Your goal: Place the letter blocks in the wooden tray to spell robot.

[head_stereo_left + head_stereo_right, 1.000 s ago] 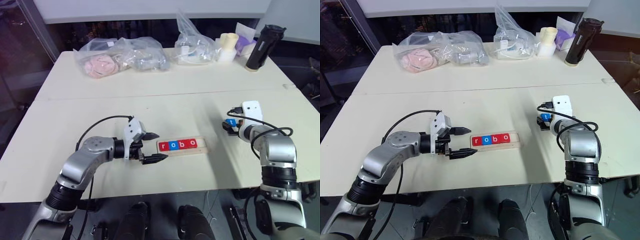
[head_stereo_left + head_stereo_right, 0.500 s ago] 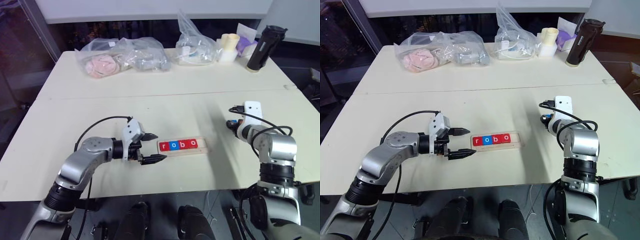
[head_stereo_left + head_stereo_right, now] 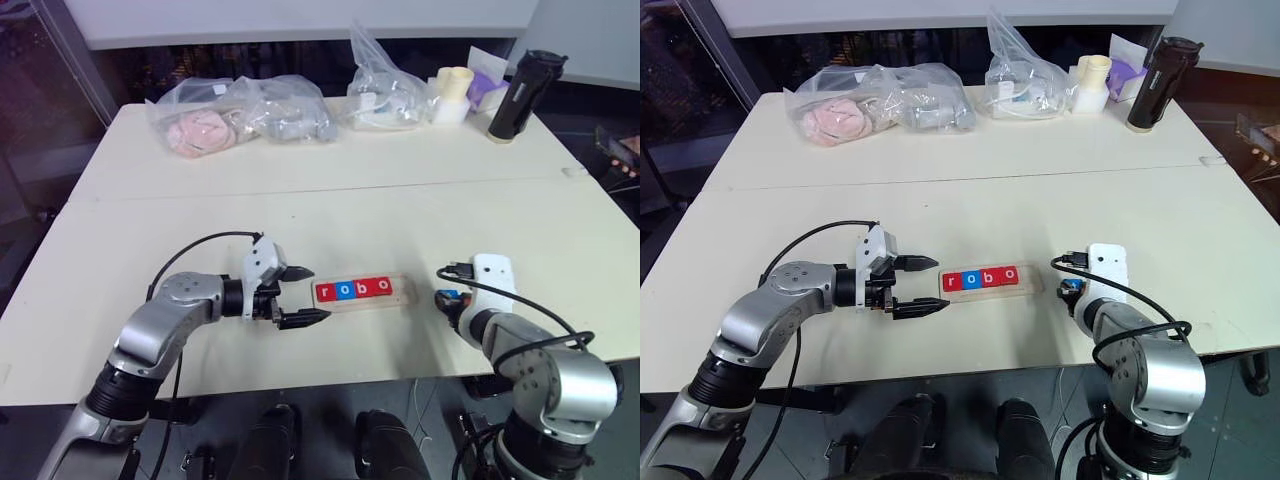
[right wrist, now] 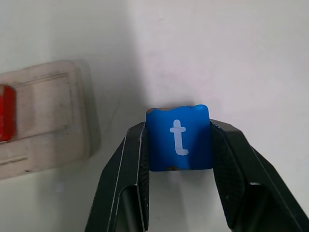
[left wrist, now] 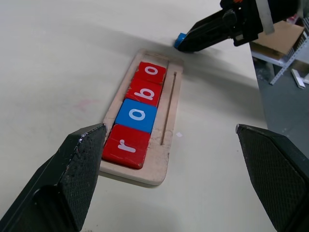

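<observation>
My finger covers the red-o-facing side, so next my right gripper sets down the blue t block and grips its near and far sides (image 4: 178, 109).
The wooden tray (image 3: 403, 291) lies on the table in front of me. It holds four letter blocks in a row: red r (image 5: 126, 145), blue o (image 5: 136, 115), red b (image 5: 145, 89) and red o (image 5: 152, 72). Its right end (image 4: 48, 116) is bare. My right gripper (image 3: 447, 301) hovers just right of that end, shut on a blue t block (image 4: 178, 137), which also shows in the left wrist view (image 5: 180, 39). My left gripper (image 3: 312, 293) stands open at the tray's left end, nothing between its fingers (image 5: 72, 169).
Along the table's far side lie three clear plastic bags (image 3: 240, 110) (image 3: 385, 95), a cream cup (image 3: 455, 90) and a black bottle (image 3: 520, 95). The table's front edge (image 3: 330, 385) runs close below the tray.
My right gripper shut on the blue t block and drew back and to the left with it, ending close to the tray's right end. The left arm stayed put.
</observation>
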Motion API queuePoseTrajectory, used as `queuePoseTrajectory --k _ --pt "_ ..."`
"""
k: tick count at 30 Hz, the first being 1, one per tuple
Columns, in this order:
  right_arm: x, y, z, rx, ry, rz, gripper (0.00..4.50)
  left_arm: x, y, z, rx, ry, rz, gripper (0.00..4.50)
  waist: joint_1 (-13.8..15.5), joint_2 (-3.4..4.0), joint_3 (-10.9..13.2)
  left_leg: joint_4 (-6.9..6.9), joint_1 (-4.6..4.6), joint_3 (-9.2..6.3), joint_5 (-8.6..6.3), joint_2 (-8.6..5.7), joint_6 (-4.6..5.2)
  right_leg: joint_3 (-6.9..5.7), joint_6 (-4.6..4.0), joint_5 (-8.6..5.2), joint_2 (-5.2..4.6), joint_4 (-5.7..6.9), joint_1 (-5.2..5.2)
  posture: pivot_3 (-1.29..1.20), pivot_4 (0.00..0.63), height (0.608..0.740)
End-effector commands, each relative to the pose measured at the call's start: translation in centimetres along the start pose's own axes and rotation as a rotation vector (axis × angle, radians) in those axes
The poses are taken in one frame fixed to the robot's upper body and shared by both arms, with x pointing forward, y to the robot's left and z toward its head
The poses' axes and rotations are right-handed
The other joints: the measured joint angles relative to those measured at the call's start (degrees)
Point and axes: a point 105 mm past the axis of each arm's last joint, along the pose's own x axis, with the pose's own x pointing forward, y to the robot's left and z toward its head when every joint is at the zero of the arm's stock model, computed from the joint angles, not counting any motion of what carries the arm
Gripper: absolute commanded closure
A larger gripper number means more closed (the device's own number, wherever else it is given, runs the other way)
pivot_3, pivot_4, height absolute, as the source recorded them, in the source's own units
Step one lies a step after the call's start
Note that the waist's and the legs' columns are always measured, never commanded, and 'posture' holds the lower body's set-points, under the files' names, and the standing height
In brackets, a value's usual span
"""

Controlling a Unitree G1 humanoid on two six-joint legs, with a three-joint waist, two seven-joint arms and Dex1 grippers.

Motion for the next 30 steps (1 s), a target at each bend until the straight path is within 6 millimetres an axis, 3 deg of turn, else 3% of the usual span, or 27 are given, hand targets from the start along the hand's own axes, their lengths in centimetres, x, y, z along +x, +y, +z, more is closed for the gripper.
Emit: queuePoseTrajectory --k 1,11,14,18,20,24,27,30 --pt "-0.2 -0.4 1.2 -0.015 -0.034 -0.04 3.32 0.1 0.0 1.1 0.04 -0.03 -0.01 0.0 0.01 0.0 0.0 -0.03 -0.01 0.0 0.0 0.0 0.0 0.0 0.0 0.0 0.0 -0.01 -0.01 0.0 0.15 0.725" --pt "0.5 -0.2 1.0 -0.036 0.004 -0.017 3.32 -0.1 0.0 1.1 0.043 -0.029 -0.001 0.0 0.01 0.0 0.0 -0.08 -0.02 0.0 0.01 -0.01 0.01 -0.01 0.01 0.0 0.03 -0.03 -0.03 0.0 0.15 0.725" --pt "0.4 -0.3 1.2 -0.059 0.0 0.007 1.93 -0.3 0.0 1.0 0.041 -0.027 0.005 0.0 0.01 0.0 0.0 -0.08 -0.02 0.0 0.01 -0.01 0.01 -0.01 0.01 0.0 0.03 -0.03 -0.02 0.0 0.15 0.725" --pt "-0.7 1.1 4.1 -0.432 -0.105 0.183 0.05 -0.2 0.0 0.9 0.039 -0.026 0.006 0.0 0.03 0.16 0.11 -0.02 -0.07 0.03 0.01 -0.03 0.02 -0.02 0.01 0.0 0.0 -0.1 0.0 0.0 0.15 0.725" --pt "-1.5 1.7 4.5 -0.585 -0.107 0.322 0.05 -0.1 0.0 0.9 0.039 -0.026 0.005 0.0 0.01 0.12 0.11 -0.02 -0.06 0.06 0.01 -0.04 0.03 -0.05 0.04 -0.02 -0.03 -0.19 0.07 0.0 0.15 0.725" --pt "-2.5 1.1 4.4 -0.856 -0.094 0.542 0.05 0.0 0.2 1.0 0.041 -0.029 0.005 0.0 0.05 0.02 0.14 -0.08 -0.06 0.07 -0.02 0.03 0.07 -0.09 0.11 -0.06 -0.05 -0.22 0.1 0.0 0.15 0.725" --pt "-2.5 -0.1 4.0 -0.948 -0.07 0.69 0.05 0.0 0.3 1.1 0.043 -0.031 0.007 0.0 0.12 -0.03 0.17 -0.03 -0.06 0.09 -0.04 0.02 0.1 -0.12 0.14 -0.06 -0.04 -0.26 0.16 0.0 0.15 0.725" --pt "-1.2 -2.0 3.7 -0.998 -0.029 0.743 0.05 0.0 0.4 1.2 0.045 -0.031 0.011 0.0 0.11 -0.04 0.17 0.07 -0.06 0.13 -0.05 0.01 0.11 -0.1 0.14 -0.06 -0.15 -0.27 0.19 0.0 0.15 0.725"
